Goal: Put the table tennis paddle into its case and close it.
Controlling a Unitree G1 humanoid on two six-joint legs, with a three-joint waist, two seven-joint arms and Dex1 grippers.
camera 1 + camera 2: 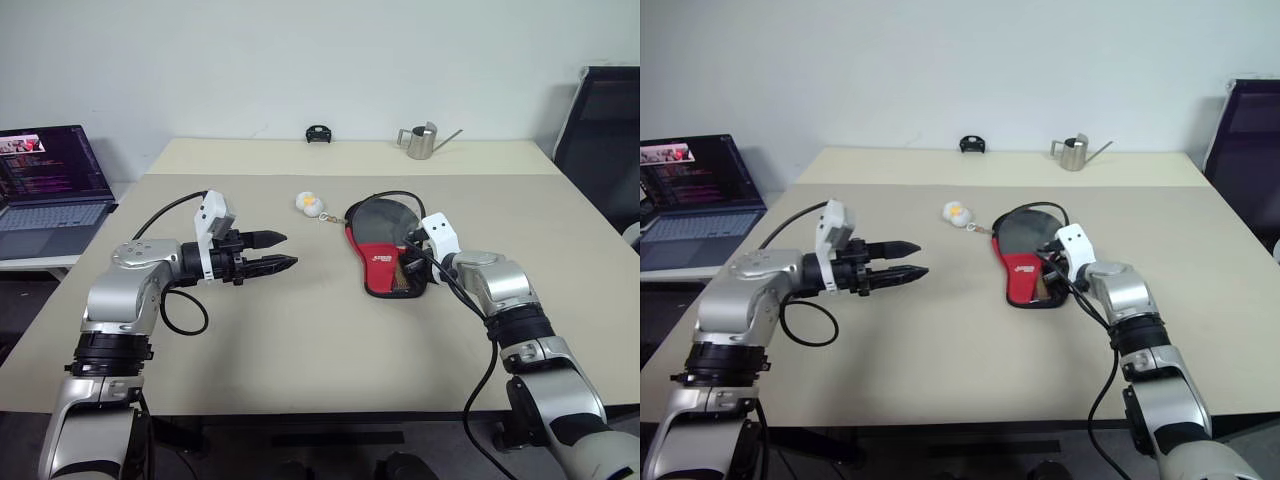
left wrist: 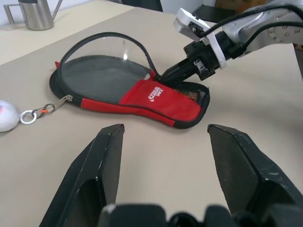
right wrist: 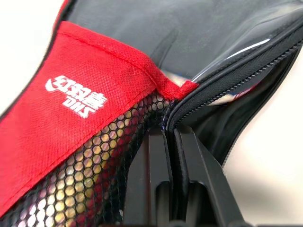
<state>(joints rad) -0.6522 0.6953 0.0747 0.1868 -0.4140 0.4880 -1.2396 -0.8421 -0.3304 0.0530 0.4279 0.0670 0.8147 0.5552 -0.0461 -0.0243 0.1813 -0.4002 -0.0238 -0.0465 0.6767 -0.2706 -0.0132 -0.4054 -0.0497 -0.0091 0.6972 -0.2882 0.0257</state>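
Note:
I need to use my right gripper to lay the flap flat, as its zipper edge stands up off the case's lower edge, and regrip where both edges meet (image 3: 172,122) before closing.
The case (image 1: 380,235) lies flat on the table, black with a red lower panel and a white logo (image 2: 156,92). Its upper flap is lifted along the zipper edge (image 3: 227,71). The table tennis paddle is inside: its light-wood handle (image 3: 90,184) shows through the mesh pocket. My right gripper (image 1: 412,262) is at the case's handle end, shut on the zippered rim (image 3: 168,130) beside the mesh. My left gripper (image 1: 288,250) hovers open above the table to the left of the case, pointing at it, with nothing between its fingers (image 2: 111,156).
A small white-yellow ball (image 1: 309,203) on a key ring lies just left of the case. A metal watering can (image 1: 420,140) and a small black object (image 1: 319,134) stand at the far edge. A laptop (image 1: 50,185) sits on the left, a dark chair (image 1: 605,130) on the right.

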